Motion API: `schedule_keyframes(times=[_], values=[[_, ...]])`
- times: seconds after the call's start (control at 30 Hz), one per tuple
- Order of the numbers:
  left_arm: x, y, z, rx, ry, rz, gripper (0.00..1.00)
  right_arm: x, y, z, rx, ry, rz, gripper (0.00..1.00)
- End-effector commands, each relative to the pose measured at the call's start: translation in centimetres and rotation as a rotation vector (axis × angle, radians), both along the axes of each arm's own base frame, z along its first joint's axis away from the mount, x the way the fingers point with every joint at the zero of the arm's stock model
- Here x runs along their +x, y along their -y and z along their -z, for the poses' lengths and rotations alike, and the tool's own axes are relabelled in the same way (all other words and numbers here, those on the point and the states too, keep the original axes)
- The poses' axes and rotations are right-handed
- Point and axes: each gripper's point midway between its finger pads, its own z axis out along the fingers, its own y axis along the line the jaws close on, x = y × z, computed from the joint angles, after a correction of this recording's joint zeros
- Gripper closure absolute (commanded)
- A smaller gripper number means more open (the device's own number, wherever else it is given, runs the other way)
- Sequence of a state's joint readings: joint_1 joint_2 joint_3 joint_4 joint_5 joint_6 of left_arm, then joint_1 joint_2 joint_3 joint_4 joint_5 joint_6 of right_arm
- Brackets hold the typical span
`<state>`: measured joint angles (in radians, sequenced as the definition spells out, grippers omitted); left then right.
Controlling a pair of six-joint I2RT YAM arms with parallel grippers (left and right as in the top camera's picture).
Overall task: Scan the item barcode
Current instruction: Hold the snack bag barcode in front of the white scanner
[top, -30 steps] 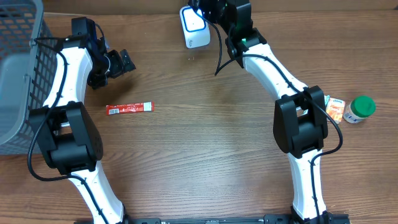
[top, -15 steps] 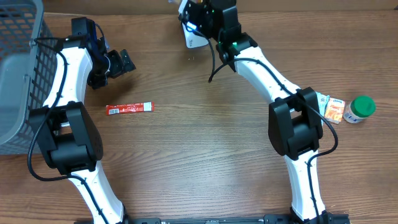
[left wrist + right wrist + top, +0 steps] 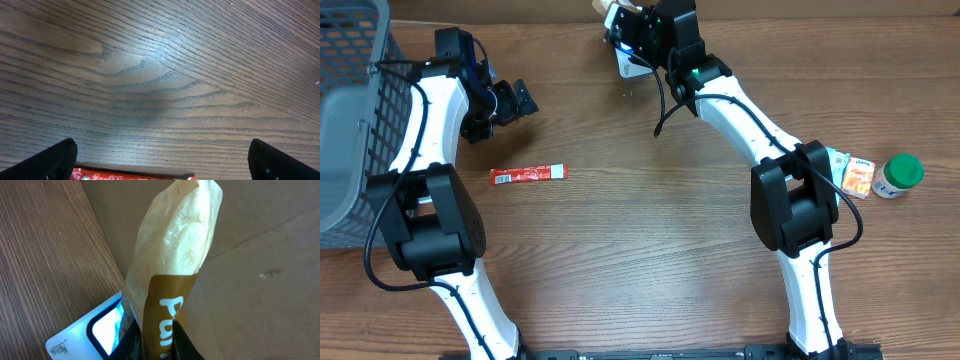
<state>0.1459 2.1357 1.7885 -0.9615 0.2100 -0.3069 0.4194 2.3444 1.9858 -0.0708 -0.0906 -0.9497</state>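
Observation:
Next, my right gripper puts the cream and brown packet down on the wood (image 3: 773, 174) beside the light blue sachet.
The item is a cream and brown packet (image 3: 175, 255), standing upright between the fingers of my right gripper (image 3: 159, 342), which is shut on it. Right beside it lies the white scanner (image 3: 95, 330) with its window glowing blue. From overhead, the right gripper (image 3: 628, 25) holds the packet (image 3: 610, 12) at the table's far edge, over the scanner (image 3: 632, 64). My left gripper (image 3: 510, 100) hovers open at the far left, with nothing between its fingers (image 3: 55, 160).
A red sachet (image 3: 528, 175) lies on the wood near the left arm, its top edge showing in the left wrist view (image 3: 125, 175). A grey mesh basket (image 3: 350, 120) stands at the left edge. An orange packet (image 3: 858, 176) and a green-capped jar (image 3: 898, 175) sit at the right.
My right arm has swung left and slightly away from the far edge with the packet, which now covers more of the scanner. The left arm has not moved.

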Motion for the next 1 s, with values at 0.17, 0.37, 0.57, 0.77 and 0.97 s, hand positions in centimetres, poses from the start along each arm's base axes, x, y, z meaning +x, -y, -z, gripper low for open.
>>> schedule_keyframes(times=[0.17,0.37,0.57,0.77,0.97], values=[[0.7,0.2,-2.5,-0.001,0.064,0.019,0.00,-0.9,-1.8,0.2,0.018,-0.025,-0.057,0.96],[0.7,0.2,-2.5,-0.001,0.064,0.019,0.00,-1.6,-1.9,1.3,-0.002,-0.072,-0.062,0.96],[0.7,0.2,-2.5,-0.002,0.064,0.019,0.00,-2.1,-2.3,1.7,0.066,-0.139,-0.061,0.96],[0.7,0.2,-2.5,-0.002,0.064,0.019,0.00,-2.2,-2.6,1.7,0.085,-0.151,-0.063,0.96],[0.7,0.2,-2.5,-0.001,0.064,0.019,0.00,-2.1,-2.7,1.3,0.113,-0.148,-0.053,0.96]])
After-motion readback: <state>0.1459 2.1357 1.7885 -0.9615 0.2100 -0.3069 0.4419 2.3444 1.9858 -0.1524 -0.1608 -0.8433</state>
